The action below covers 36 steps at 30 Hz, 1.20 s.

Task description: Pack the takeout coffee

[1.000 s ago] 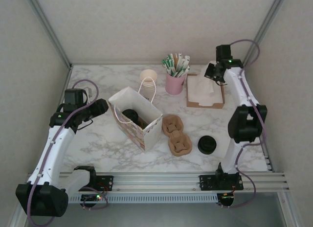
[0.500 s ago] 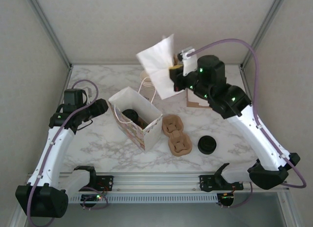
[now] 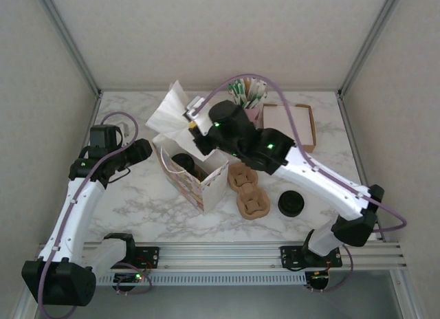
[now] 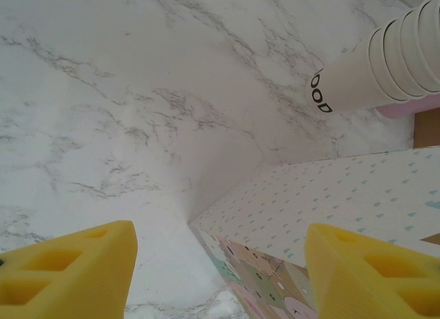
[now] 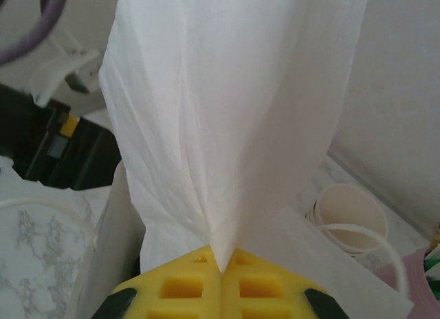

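My right gripper is going to let go of the white napkin inside the paper bag, over the coffee cup's dark lid [image 3: 188, 163]. The napkin hangs above the bag's back edge now.
My right gripper [image 3: 190, 124] is shut on a white napkin [image 3: 169, 111], which hangs above the back edge of the open paper bag [image 3: 207, 185]. In the right wrist view the napkin [image 5: 227, 113] fans up from the pinched yellow fingertips of that gripper [image 5: 221, 265]. A coffee cup with a dark lid [image 3: 183, 161] stands inside the bag. My left gripper [image 3: 139, 152] is open just left of the bag, with nothing held. In the left wrist view, that gripper [image 4: 220, 278] has the bag's patterned wall [image 4: 323, 202] between its fingers and ahead of them.
A brown cardboard cup carrier [image 3: 247, 190] and a black lid [image 3: 291, 203] lie right of the bag. Behind are a pink cup of sticks [image 3: 249, 93] and the napkin box [image 3: 292, 123]. A stack of paper cups [image 4: 375, 68] stands beyond the bag.
The right arm swung from the napkin box at the back right across to the left, carrying the napkin to above the bag. The left arm has not moved.
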### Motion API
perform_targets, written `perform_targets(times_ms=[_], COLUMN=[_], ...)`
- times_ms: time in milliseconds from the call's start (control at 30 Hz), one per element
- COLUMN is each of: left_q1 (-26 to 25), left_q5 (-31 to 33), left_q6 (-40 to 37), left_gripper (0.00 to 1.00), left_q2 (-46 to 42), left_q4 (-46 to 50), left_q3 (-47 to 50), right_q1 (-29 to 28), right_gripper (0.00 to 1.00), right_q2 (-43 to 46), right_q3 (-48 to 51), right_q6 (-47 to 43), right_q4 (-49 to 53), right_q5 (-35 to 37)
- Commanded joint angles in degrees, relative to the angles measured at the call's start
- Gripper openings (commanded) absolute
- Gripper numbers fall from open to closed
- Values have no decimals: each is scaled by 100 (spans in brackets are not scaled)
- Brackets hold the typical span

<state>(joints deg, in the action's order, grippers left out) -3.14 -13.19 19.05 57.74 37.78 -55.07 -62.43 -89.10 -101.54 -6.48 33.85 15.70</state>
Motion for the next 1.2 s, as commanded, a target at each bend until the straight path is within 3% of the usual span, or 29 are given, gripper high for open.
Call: perform_targets(times_ms=[0, 367, 600, 800, 1167], left_q1=[72, 69, 68, 68, 68], left_q5=[-33, -17, -21, -28, -34], left_q6=[-15, 10, 20, 28, 29], left_gripper=[65, 66, 66, 66, 66], left_q2=[-104, -58, -43, -46, -7], left_q4=[91, 97, 80, 86, 94], left_q3=[4, 14, 23, 40, 18], right_q1=[-160, 67, 112, 269, 260], right_gripper=[0, 0, 0, 0, 0], right_q2=[-301, -1254, -1380, -1523, -1895], right_q3=[-468, -1475, -1398, -1232, -1151], right_q6=[30, 2183, 2842, 3332, 3436], right_q4=[570, 2119, 2098, 2055, 2856], right_q5=[493, -359, -1266, -1585, -671])
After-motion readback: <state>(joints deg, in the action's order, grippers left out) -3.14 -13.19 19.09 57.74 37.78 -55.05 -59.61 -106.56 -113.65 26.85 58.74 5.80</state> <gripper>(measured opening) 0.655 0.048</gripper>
